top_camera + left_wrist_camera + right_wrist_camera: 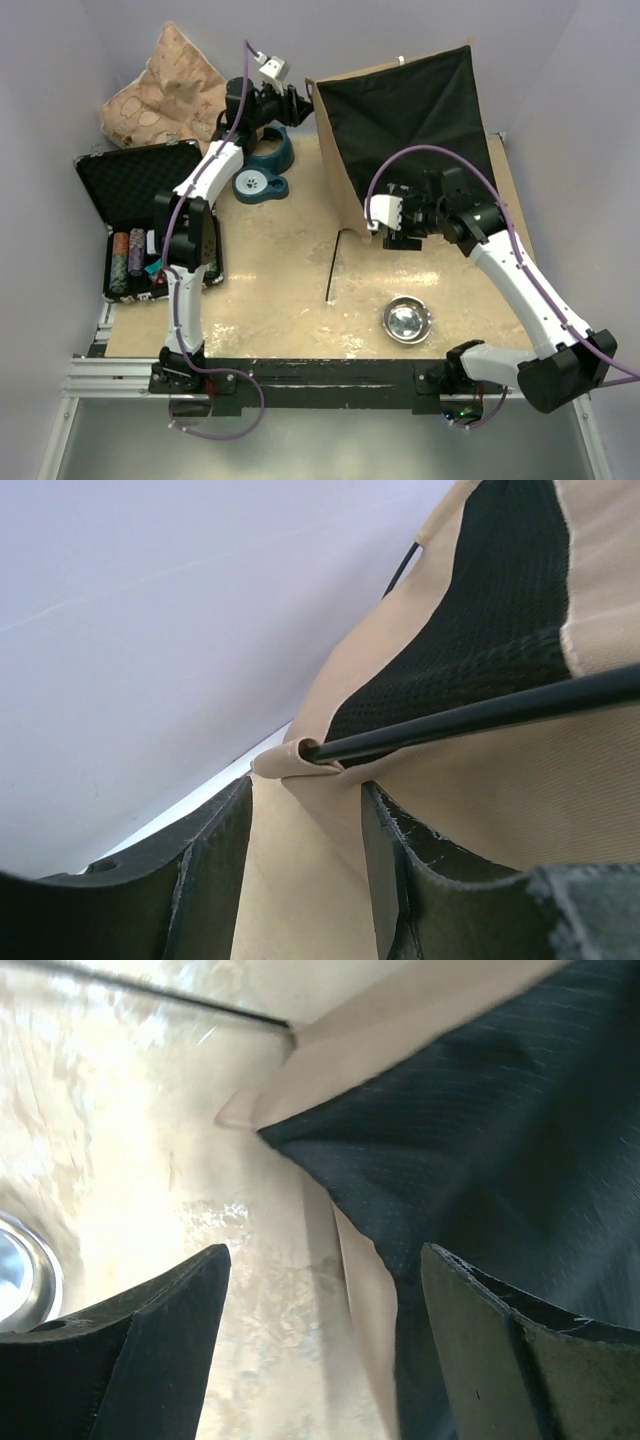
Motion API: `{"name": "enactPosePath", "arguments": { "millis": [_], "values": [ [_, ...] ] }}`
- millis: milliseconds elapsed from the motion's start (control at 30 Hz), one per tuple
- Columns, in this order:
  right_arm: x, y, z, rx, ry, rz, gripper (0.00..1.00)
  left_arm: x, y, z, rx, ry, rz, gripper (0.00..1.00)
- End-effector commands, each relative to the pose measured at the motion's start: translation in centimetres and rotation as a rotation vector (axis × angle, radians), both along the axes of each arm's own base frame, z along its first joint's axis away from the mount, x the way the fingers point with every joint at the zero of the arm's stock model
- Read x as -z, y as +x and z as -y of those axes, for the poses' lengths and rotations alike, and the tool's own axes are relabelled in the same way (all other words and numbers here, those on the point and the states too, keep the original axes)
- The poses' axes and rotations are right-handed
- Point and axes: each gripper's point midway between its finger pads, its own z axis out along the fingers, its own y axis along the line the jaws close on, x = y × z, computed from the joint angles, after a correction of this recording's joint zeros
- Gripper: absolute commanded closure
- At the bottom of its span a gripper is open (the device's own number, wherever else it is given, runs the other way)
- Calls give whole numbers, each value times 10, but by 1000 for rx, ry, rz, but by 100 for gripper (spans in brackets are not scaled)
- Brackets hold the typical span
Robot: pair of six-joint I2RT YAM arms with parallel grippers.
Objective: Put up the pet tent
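The pole sticks far out of the tent's near corner, so the robot's right gripper will lift that corner by its black lining (pixel 300 1140) for the left gripper to reach.
The pet tent (pixel 420 120) stands propped up at the back right of the table, black lining up, with tan fabric showing along its edges. My left gripper (pixel 303 105) is raised at its far left corner. In the left wrist view that gripper (pixel 305 792) is part open at a fold of tan tent fabric (pixel 300 880), just below a sleeve with a thin dark pole (pixel 480 712) coming out of it. My right gripper (pixel 370 226) hovers open at the tent's near left corner. Between its fingers the tent's edge (pixel 370 1290) rests on the table. A pole (pixel 332 265) sticks out to the front from the tent's near left corner.
A tan patterned pillow (pixel 165 90) leans in the back left corner. An open black case (pixel 150 215) with poker chips sits at the left edge. A teal object (pixel 265 165) stands under the left arm. A steel bowl (pixel 407 320) rests near the front right.
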Motion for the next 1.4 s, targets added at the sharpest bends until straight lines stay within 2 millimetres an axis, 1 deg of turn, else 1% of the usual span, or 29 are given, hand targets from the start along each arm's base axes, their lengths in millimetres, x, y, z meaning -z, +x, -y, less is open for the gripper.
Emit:
{"name": "enactPosePath", "arguments": {
  "millis": [0, 100, 167, 333, 467, 600, 667, 733, 800, 900, 933, 967, 1000, 1033, 1067, 1100, 1133, 1200, 1300, 1333, 1367],
  "values": [
    [-3, 12, -15, -266, -102, 188, 19, 2, 5, 1, 27, 2, 10, 48],
    [8, 20, -27, -318, -85, 222, 19, 11, 9, 1, 29, -4, -10, 48],
    [21, 24, -29, -339, -99, 251, 18, 13, 11, 1, 30, -8, -13, 48],
    [42, 33, -37, -396, -111, 327, 18, 20, 19, 0, 30, -11, -18, 48],
    [52, 43, -43, -413, -101, 377, 20, 24, 24, -2, 28, -15, -27, 48],
    [66, 51, -46, -416, -103, 381, 28, 28, 26, -5, 27, -21, -32, 48],
    [70, 56, -47, -396, -94, 392, 36, 29, 28, -7, 25, -29, -37, 48],
    [67, 61, -49, -376, -72, 420, 44, 30, 28, -8, 26, -36, -44, 48],
    [63, 66, -50, -358, -61, 436, 49, 33, 28, -8, 34, -44, -54, 48],
    [65, 66, -55, -382, -51, 394, 51, 31, 27, -7, 41, -53, -56, 48],
    [69, 65, -55, -393, -64, 376, 50, 33, 27, -7, 44, -54, -60, 48],
    [72, 63, -54, -404, -72, 357, 43, 33, 27, -7, 44, -56, -60, 48],
    [76, 60, -54, -414, -82, 340, 30, 33, 27, -7, 45, -56, -58, 48],
    [77, 59, -53, -428, -88, 336, 22, 33, 27, -7, 43, -56, -58, 48],
    [80, 57, -54, -441, -94, 331, 21, 33, 27, -7, 44, -56, -58, 48],
    [84, 57, -54, -453, -98, 327, 22, 34, 27, -7, 43, -55, -61, 48],
    [86, 57, -55, -456, -98, 324, 26, 35, 27, -7, 41, -55, -64, 48],
    [90, 63, -58, -445, -86, 316, 41, 37, 27, -7, 41, -53, -68, 48],
    [88, 73, -58, -392, -67, 328, 70, 37, 25, -7, 44, -49, -69, 48],
    [84, 75, -58, -372, -55, 328, 83, 35, 25, -8, 44, -47, -65, 48],
    [79, 77, -58, -350, -40, 322, 93, 34, 24, -8, 47, -46, -62, 48]
  ]
}}
